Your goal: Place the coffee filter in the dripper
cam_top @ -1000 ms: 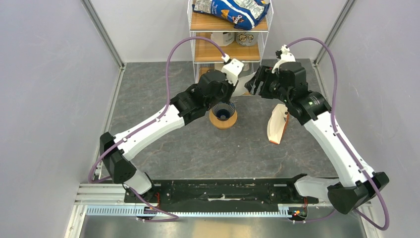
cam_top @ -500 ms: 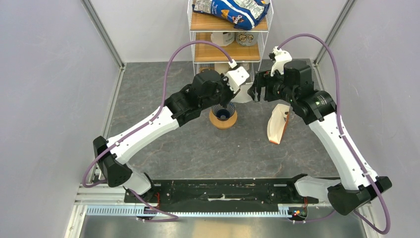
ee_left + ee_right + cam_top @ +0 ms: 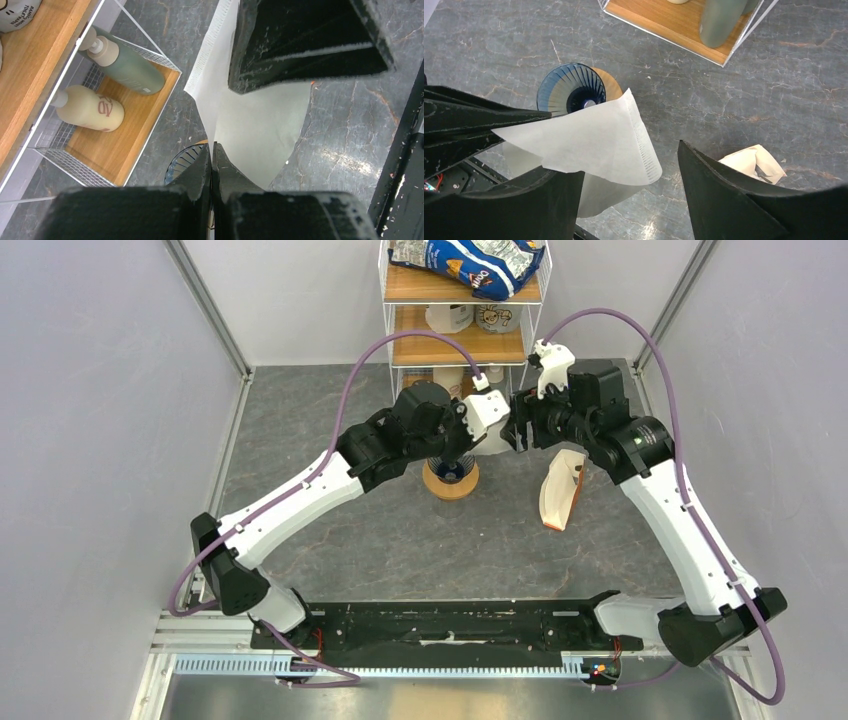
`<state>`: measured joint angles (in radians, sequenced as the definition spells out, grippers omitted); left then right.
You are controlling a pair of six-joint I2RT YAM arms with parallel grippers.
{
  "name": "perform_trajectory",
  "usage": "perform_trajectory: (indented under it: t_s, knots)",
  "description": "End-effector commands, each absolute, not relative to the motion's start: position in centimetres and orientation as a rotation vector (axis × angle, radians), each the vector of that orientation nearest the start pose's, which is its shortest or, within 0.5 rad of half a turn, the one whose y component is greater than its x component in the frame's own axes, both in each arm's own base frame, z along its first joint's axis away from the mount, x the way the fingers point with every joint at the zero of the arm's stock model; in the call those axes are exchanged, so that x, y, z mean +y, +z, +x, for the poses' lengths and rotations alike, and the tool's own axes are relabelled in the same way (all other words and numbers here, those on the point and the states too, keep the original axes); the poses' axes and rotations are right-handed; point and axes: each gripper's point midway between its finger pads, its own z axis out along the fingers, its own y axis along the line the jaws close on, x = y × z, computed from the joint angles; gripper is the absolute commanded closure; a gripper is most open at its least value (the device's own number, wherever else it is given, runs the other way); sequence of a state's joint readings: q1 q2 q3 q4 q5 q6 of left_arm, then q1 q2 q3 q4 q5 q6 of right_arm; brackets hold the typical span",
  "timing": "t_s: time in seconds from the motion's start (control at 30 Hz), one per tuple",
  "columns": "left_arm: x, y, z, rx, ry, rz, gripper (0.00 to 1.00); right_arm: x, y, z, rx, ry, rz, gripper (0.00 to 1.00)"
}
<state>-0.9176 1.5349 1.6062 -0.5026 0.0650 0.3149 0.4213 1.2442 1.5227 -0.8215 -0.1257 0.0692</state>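
My left gripper is holding the coffee filter's edge at a slant, so next my right gripper pinches the filter's loose end (image 3: 643, 162) while my left gripper takes a flatter hold.
The coffee filter (image 3: 255, 125) is a thin white paper fan, held in the air just right of the dripper. My left gripper (image 3: 212, 150) is shut on its edge. The filter also shows in the right wrist view (image 3: 594, 140) and the top view (image 3: 493, 446). My right gripper (image 3: 629, 200) is open, with the filter's loose end between its spread fingers (image 3: 734, 200) and lying against the left one. The dripper (image 3: 569, 92) is a dark blue ribbed cone, empty, standing on an orange-tan ring (image 3: 450, 486). In the top view both grippers meet above and right of the dripper (image 3: 452, 470).
An upright white-and-tan filter bundle (image 3: 560, 495) stands on the table to the right; it also shows in the right wrist view (image 3: 754, 162). A wire-and-wood shelf rack (image 3: 460, 345) with bottles (image 3: 125, 62) stands right behind the grippers.
Both grippers have moved slightly toward the front, staying about as far apart as before. The left one carried the filter toward the front, and the right one turned slightly; its open fingers straddle the filter's free end.
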Motion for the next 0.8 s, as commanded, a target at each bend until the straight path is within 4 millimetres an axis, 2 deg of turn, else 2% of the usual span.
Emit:
perform_trajectory:
  t_s: [0.0, 0.13, 0.4, 0.77]
  knots:
    - [-37.0, 32.9, 27.9, 1.572, -0.459, 1.243, 0.98, 17.1, 34.0, 30.2, 2.042, 0.456, -0.529, 0.31]
    - [-36.9, 32.9, 27.9, 1.572, -0.458, 1.239, 0.98, 17.5, 34.0, 30.0, 2.037, 0.483, -0.555, 0.45]
    - [-36.8, 33.0, 28.2, 1.579, -0.444, 1.223, 0.98, 17.9, 33.8, 29.7, 2.047, 0.511, -0.577, 0.63]
    - [-36.4, 33.6, 29.2, 1.624, -0.429, 1.106, 0.98, 18.3, 33.7, 29.7, 2.053, 0.543, -0.565, 0.74]
